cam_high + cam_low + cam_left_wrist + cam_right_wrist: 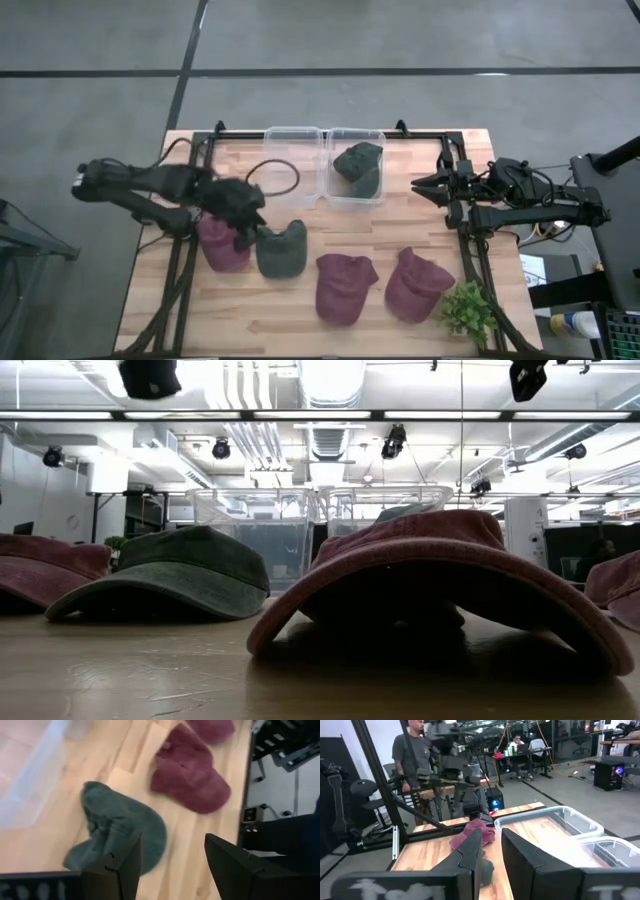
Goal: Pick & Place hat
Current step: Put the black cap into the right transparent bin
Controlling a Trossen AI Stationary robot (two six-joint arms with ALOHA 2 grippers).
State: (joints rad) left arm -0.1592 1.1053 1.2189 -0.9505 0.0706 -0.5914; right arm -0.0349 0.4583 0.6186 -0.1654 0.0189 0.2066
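Observation:
Next, my left gripper grips the dark green hat between the maroon hats at that hat's side (pixel 264 248) (pixel 131 847) where its top meets its visor.
Several hats lie crown-up on the wooden table. In the high view a dark green hat (pixel 280 250) sits between a maroon hat (pixel 222 243) and two more maroon hats (pixel 343 287) (pixel 418 283). Another green hat (pixel 358 168) lies inside the right clear bin (pixel 378 140). My left gripper (pixel 245 222) hovers open over the gap between the left maroon hat and the green hat. In the left wrist view, the left gripper (pixel 172 860) has the green hat (pixel 120 830) beside one finger. My right gripper (pixel 428 185) waits open at the table's right edge.
An empty clear bin (pixel 293 160) stands left of the filled one at the far edge. A small green plant (pixel 468 310) sits at the near right corner. Black frame rails run along the table's left, right and far sides. One person stands and another sits in the room beyond, in the right wrist view.

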